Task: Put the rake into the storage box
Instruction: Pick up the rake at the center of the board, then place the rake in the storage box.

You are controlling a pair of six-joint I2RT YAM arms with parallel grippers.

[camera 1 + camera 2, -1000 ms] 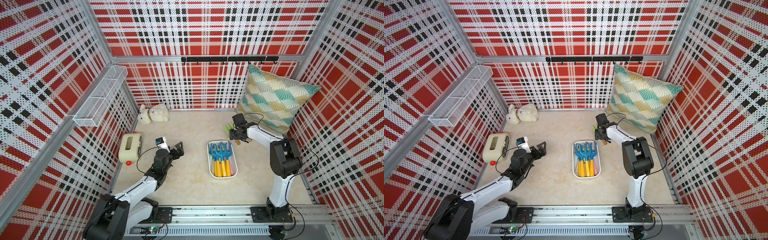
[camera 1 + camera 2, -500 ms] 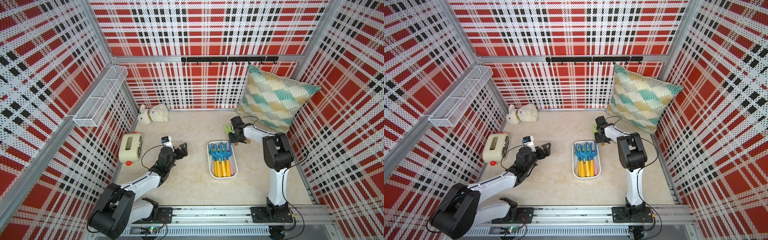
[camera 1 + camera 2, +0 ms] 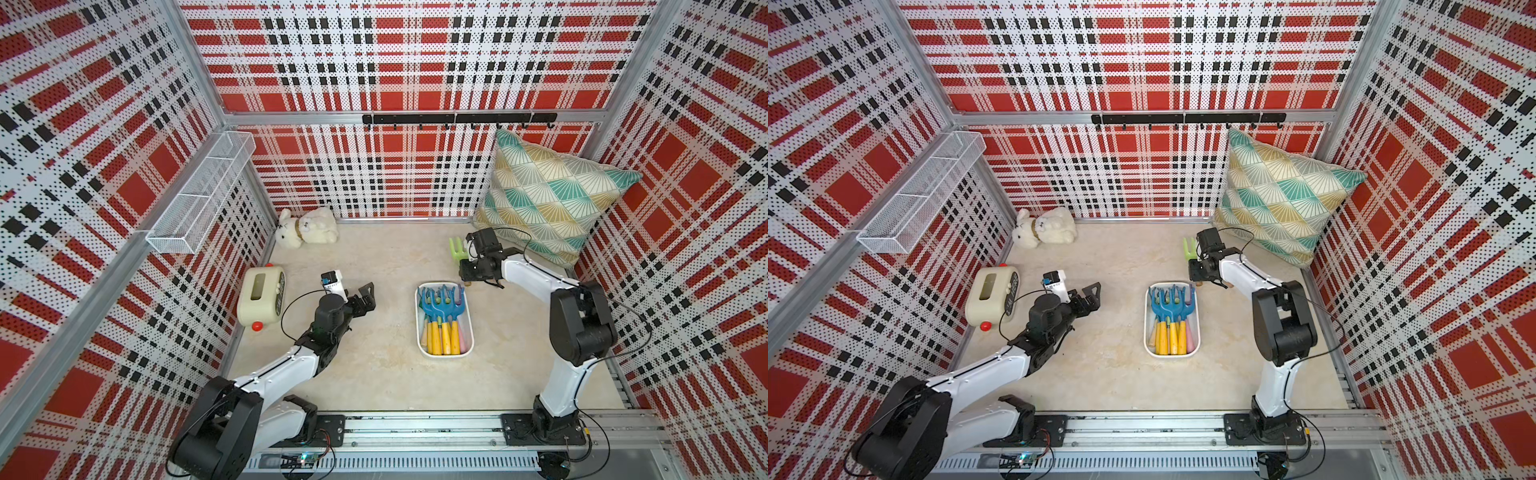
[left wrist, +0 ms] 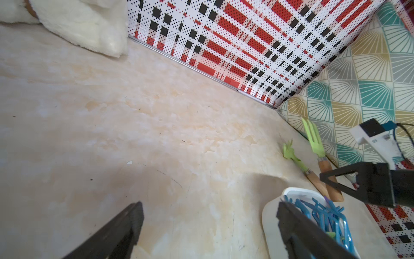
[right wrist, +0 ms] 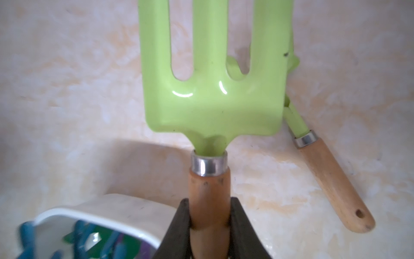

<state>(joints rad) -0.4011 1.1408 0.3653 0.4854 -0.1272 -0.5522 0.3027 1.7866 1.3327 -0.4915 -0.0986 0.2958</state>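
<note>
The green rake, its head now tilted up near the pillow, is to go on top of the blue rakes in the storage box [image 3: 449,314]. Next, my right gripper lets go of it there.
My right gripper [image 5: 209,215] is shut on the wooden handle of a green rake [image 5: 212,101] with three flat prongs. Its head is tilted up off the floor near the pillow, as both top views show: rake [image 3: 457,248], rake [image 3: 1190,247] and right gripper [image 3: 471,270]. The storage box [image 3: 417,324], a shallow white tub, sits just in front of that gripper and holds several blue rakes with yellow handles. My left gripper [image 3: 368,293] hovers open and empty over the floor to the left of the box [image 4: 268,215].
A second green tool [image 5: 331,179] with a wooden handle lies on the floor beside the held rake. A patterned pillow [image 3: 552,195] leans in the back right corner. A plush toy [image 3: 307,226] and a cream boxy toy [image 3: 262,297] sit at the left. A wire basket [image 3: 199,191] hangs on the left wall.
My right gripper has closed on the rake's handle and lifted it a little. The left gripper has shifted slightly to the right, still open.
</note>
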